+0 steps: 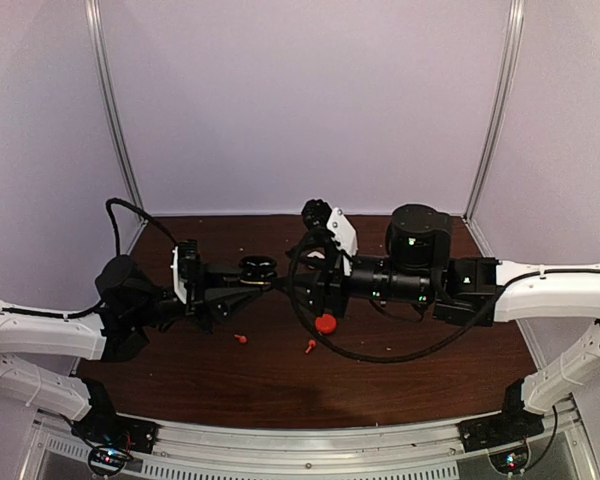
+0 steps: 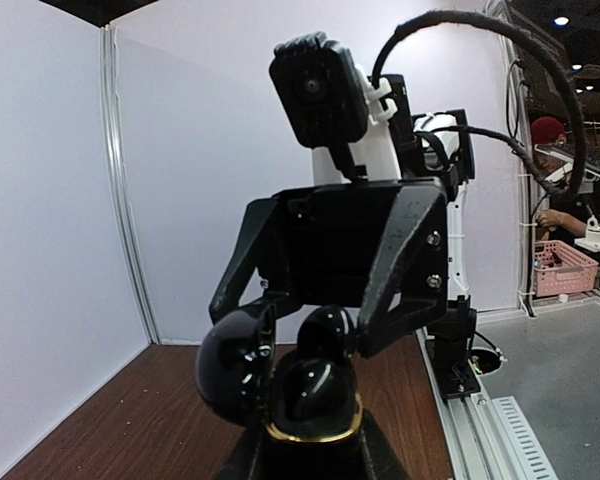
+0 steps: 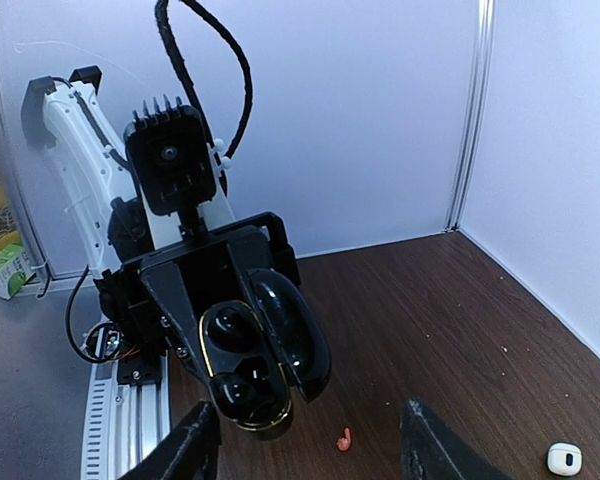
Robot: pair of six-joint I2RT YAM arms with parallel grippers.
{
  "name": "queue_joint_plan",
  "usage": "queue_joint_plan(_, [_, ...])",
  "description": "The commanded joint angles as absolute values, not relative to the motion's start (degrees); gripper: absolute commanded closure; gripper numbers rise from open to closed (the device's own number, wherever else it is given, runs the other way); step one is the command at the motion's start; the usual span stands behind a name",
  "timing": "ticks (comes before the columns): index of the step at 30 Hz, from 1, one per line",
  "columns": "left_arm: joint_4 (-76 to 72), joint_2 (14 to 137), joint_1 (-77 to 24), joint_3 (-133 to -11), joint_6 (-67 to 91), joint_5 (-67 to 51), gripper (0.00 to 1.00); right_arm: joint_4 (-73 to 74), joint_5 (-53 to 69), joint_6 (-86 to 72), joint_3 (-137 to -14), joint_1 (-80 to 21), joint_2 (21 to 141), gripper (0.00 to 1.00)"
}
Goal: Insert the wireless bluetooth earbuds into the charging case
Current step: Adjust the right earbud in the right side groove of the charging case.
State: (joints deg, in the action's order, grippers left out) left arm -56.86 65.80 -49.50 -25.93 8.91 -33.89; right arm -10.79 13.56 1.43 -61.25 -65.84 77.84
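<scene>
My left gripper has the black charging case. I should use it to set the case down on the brown table (image 1: 288,265), close beside the white case.
The black charging case (image 1: 258,266) has a gold rim and its lid hangs open. My left gripper (image 1: 255,282) is shut on its base and holds it above the table. In the left wrist view the case (image 2: 310,400) fills the bottom, clamped in the left gripper (image 2: 310,455). Two glossy black rounded shapes (image 2: 318,388) sit in its wells. My right gripper (image 1: 298,280) faces the case from the right. In the right wrist view the right gripper (image 3: 305,455) is open and empty, just short of the case (image 3: 250,370). Two red earbuds (image 1: 242,339) (image 1: 310,346) lie on the table; one red earbud (image 3: 344,438) shows below the case.
A small red round thing (image 1: 325,323) sits under the right arm. A white case (image 3: 564,458) lies on the table near the back wall. White walls close in the brown table (image 1: 400,390) at the back and sides.
</scene>
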Motion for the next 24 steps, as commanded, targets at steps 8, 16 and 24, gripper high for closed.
queue_joint_plan(8, [-57.1, 65.8, -49.6, -27.4, 7.7, -32.1, 1.00, -12.7, 8.1, -2.7, -63.8, -65.7, 79.9, 0.40])
queue_joint_plan(16, [-56.3, 66.1, -50.0, -27.8, 6.4, -32.0, 1.00, -11.5, 8.0, -3.8, -65.5, -65.7, 82.1, 0.42])
queue_joint_plan(24, [-55.8, 66.0, -50.4, -27.9, 5.8, -32.0, 1.00, -11.3, 8.4, -4.0, -65.9, -65.7, 83.3, 0.42])
